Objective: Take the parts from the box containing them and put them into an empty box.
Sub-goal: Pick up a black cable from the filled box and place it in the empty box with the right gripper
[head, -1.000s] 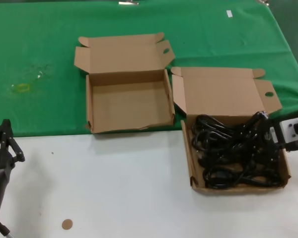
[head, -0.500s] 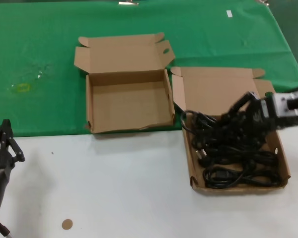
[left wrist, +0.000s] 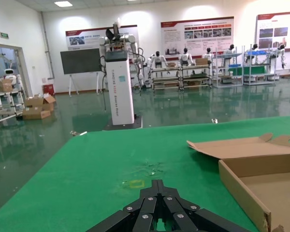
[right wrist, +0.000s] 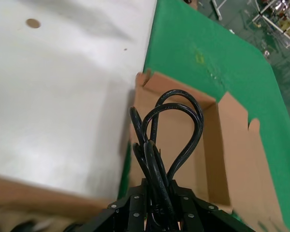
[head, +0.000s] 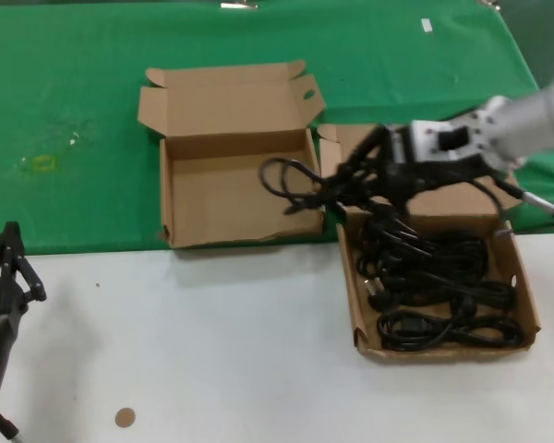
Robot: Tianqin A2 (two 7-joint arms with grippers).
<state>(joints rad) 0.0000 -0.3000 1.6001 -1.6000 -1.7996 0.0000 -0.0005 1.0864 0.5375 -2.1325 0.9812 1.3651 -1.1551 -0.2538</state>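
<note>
The robot's right gripper should set the black power cord down on the empty box's bottom near its open lid (head: 227, 182) (right wrist: 187, 150).
My right gripper (head: 362, 172) is shut on a black power cord (head: 300, 185) and holds it in the air between the two boxes. The cord's loops (right wrist: 170, 130) hang over the near right corner of the empty box (head: 238, 198). Several more black cords (head: 434, 281) lie coiled in the box containing them (head: 351, 305) on the right. My left gripper (head: 7, 254) is parked at the far left over the white table edge, shut with nothing in it; the left wrist view shows its fingertips (left wrist: 158, 186) closed together over the green cloth.
Both boxes' lids (head: 226, 97) stand open toward the back. A green cloth (head: 65, 111) covers the far half of the table; the near half is white (head: 212, 351). A small brown disc (head: 125, 417) lies near the front left.
My right gripper has closed on a cord in the full box, lifted it out and carried it left toward the empty box. The left arm has stayed still.
</note>
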